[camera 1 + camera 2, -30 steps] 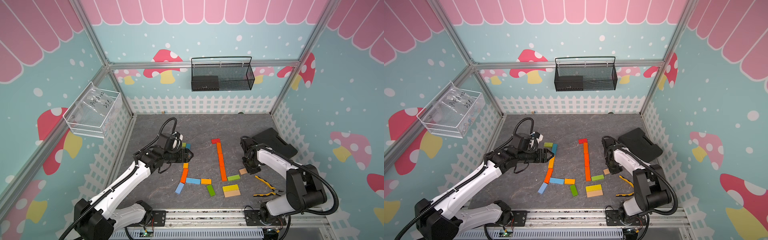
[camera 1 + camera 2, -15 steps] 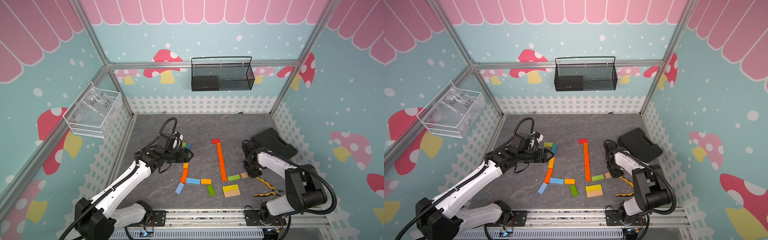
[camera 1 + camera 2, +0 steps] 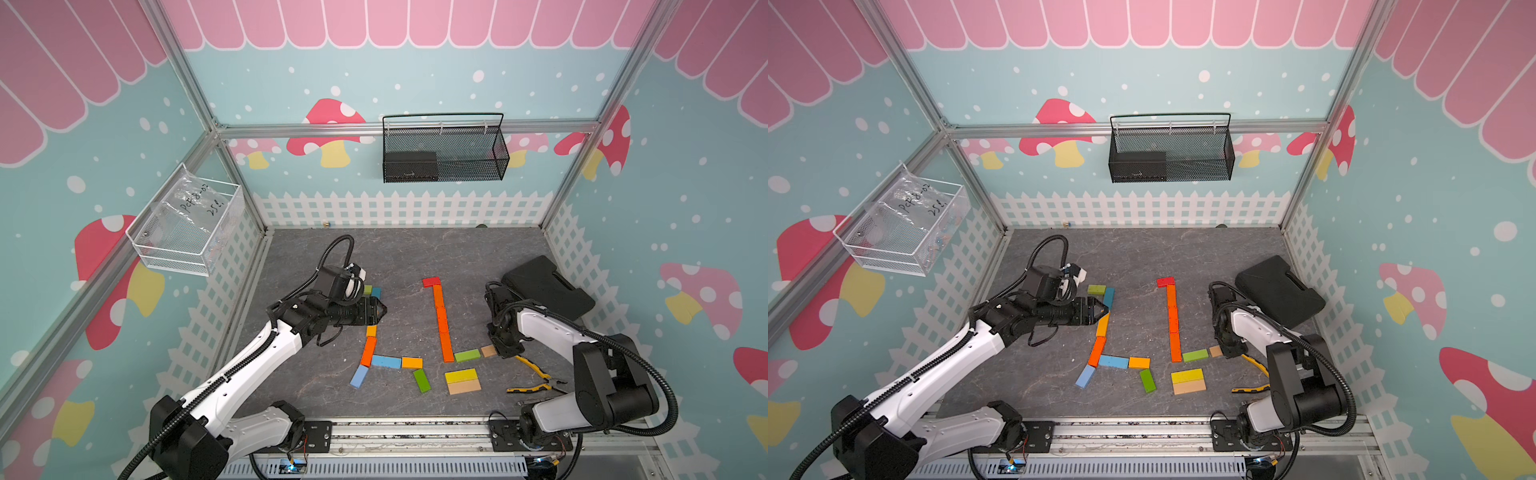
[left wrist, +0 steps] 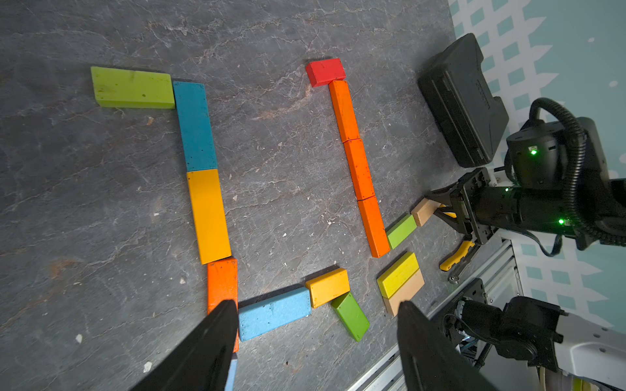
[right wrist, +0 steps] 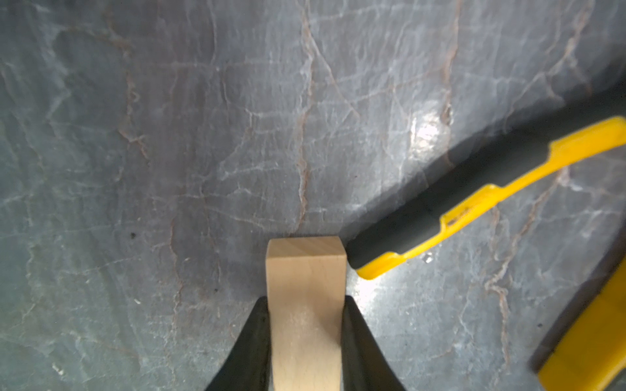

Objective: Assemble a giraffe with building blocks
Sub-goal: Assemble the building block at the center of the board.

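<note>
The tan block, its free end now at the green block's end, will be released by my right gripper snug [image 3: 488,353] [image 5: 326,377] against the loose end of the green block, next to the foot of the orange column.
The building blocks lie flat on the grey table [image 3: 399,257]. A red block [image 3: 431,282] caps a column of orange blocks [image 3: 441,324], and a green block [image 3: 466,355] branches off at the column's foot. My right gripper [image 5: 305,301] is shut on a tan block [image 5: 305,270], whose free end sits at the green block's end [image 4: 401,231]. To the left runs a bent chain of green, blue, yellow and orange blocks [image 4: 208,216]. My left gripper [image 4: 315,303] hovers open above that chain with nothing between its fingers. A yellow and tan pair [image 3: 462,381] lies near the front.
Yellow-handled pliers [image 3: 536,374] lie just right of the held block, one handle [image 5: 457,210] almost touching it. A black case [image 3: 546,286] sits at the right wall. A black mesh basket [image 3: 442,153] and a clear bin [image 3: 187,224] hang on the walls.
My right gripper has carried the tan block a little toward the table's front, down to the green block's end. The left arm has not moved.
</note>
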